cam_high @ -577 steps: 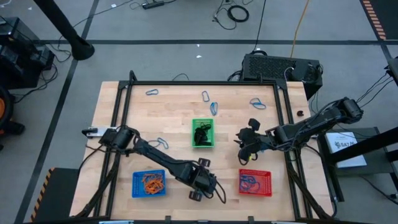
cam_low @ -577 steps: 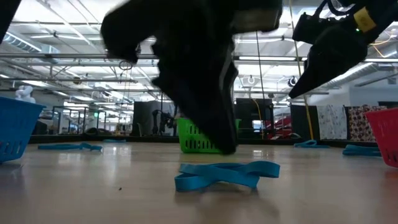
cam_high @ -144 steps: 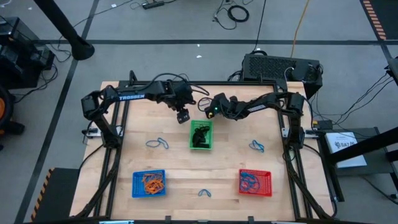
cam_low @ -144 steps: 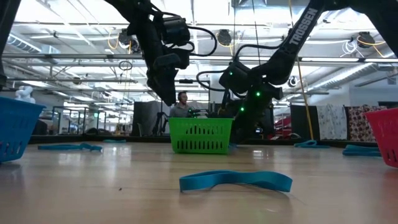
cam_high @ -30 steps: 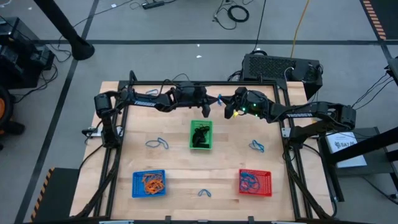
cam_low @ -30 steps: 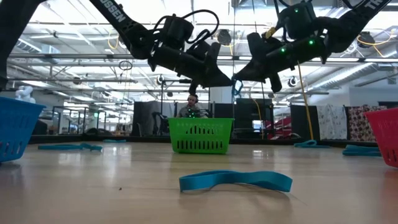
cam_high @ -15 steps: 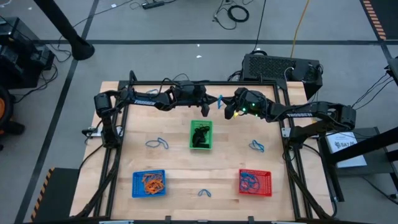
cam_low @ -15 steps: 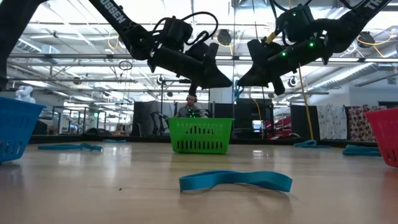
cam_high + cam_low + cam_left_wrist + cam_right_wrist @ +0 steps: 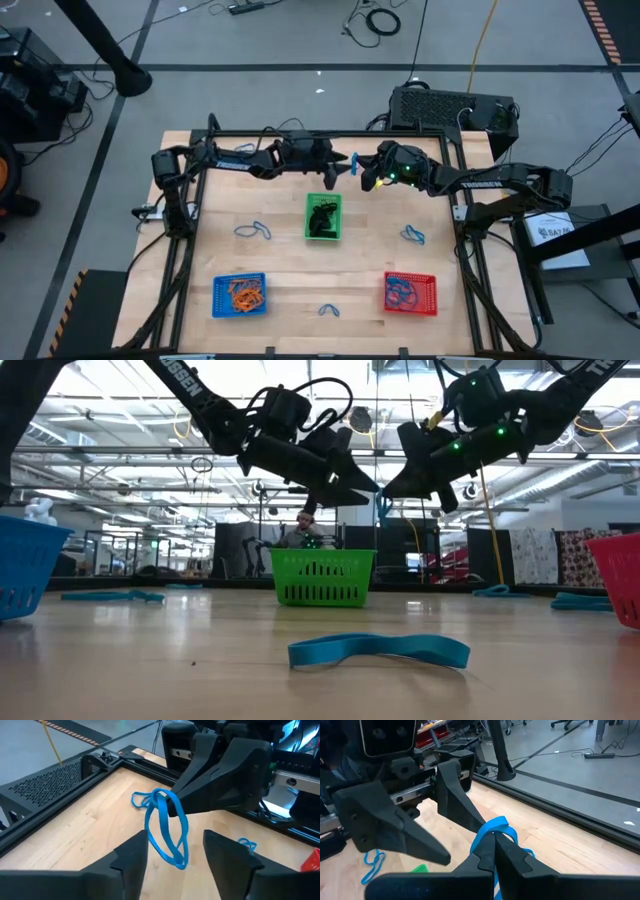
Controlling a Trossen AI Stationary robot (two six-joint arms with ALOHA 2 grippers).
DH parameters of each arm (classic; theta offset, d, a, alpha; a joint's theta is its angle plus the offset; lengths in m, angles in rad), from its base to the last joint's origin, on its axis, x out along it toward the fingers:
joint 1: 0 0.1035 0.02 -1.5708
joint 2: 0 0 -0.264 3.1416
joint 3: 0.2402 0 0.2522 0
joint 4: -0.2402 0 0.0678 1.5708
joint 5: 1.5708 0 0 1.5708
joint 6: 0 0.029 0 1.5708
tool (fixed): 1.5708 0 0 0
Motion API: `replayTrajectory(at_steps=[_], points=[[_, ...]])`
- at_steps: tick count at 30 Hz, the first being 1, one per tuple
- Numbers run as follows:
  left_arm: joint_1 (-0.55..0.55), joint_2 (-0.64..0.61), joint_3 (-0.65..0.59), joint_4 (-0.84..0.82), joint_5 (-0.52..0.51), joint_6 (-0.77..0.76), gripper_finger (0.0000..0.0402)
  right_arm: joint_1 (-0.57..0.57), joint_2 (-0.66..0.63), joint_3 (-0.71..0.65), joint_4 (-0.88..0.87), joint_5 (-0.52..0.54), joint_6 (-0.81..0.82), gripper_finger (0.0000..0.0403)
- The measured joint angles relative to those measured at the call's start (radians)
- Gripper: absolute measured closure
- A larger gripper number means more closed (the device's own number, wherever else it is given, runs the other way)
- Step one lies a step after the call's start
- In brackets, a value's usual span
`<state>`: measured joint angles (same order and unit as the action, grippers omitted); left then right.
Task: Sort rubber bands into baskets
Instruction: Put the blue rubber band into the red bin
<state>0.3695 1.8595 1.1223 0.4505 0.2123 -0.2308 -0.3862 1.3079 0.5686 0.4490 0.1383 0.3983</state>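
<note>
The blue rubber band loops cross in a tangle at my right gripper, so I need to pinch the hanging loop (image 9: pixel 178 856) with my left gripper and pull it free before sorting.
My right gripper (image 9: pixel 493 840) is shut on a blue rubber band (image 9: pixel 167 827) above the table's far middle, behind the green basket (image 9: pixel 324 216). My left gripper (image 9: pixel 175 857) is open and faces it. Its two fingers stand on either side of the band's hanging loop, and I cannot tell whether they touch it. In the high view the two grippers meet tip to tip, left gripper (image 9: pixel 337 170) and right gripper (image 9: pixel 361 172). The green basket holds black bands. The blue basket (image 9: pixel 240 293) holds orange bands. The red basket (image 9: pixel 410 293) holds blue bands. My right gripper pinches the blue band between its two fingertips at the band's upper part (image 9: pixel 491 829). The fingers come from the table's right side, slanting a little down. The band is lifted clear of the table and its loop (image 9: pixel 172 852) hangs slack below the fingertips.
Loose blue bands lie on the wooden table at the left middle (image 9: pixel 255 231), at the right middle (image 9: pixel 413 235) and near the front edge (image 9: pixel 329 310). A black metal frame (image 9: pixel 205 160) runs along the table's far and side edges.
My right gripper has lifted the blue band up off the table, closer to my left gripper, and is now shut on it. The band now hangs clear of the table.
</note>
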Motion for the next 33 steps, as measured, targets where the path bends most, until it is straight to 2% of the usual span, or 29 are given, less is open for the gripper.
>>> replayTrajectory(at_steps=[7,12,16,21,33], points=[[-0.026,0.01,0.0,0.008,-0.004,0.006,0.0178,0.0,0.0,0.0,0.028,-0.003,0.001,0.0403],[-0.055,0.01,0.0,0.021,-0.078,0.103,0.0178,0.0,0.0,0.0,0.033,-0.003,0.001,0.0403],[-0.066,0.009,0.0,0.069,-0.08,0.12,0.0178,0.0,0.0,0.0,0.033,-0.003,0.001,0.0403],[-0.079,0.009,0.0,0.066,-0.112,0.214,0.0178,0.0,0.0,0.0,0.03,-0.004,0.001,0.0403],[-0.08,0.029,0.0,0.063,-0.174,0.212,0.0178,0.007,0.0,0.0,0.034,-0.008,0.001,0.0403]])
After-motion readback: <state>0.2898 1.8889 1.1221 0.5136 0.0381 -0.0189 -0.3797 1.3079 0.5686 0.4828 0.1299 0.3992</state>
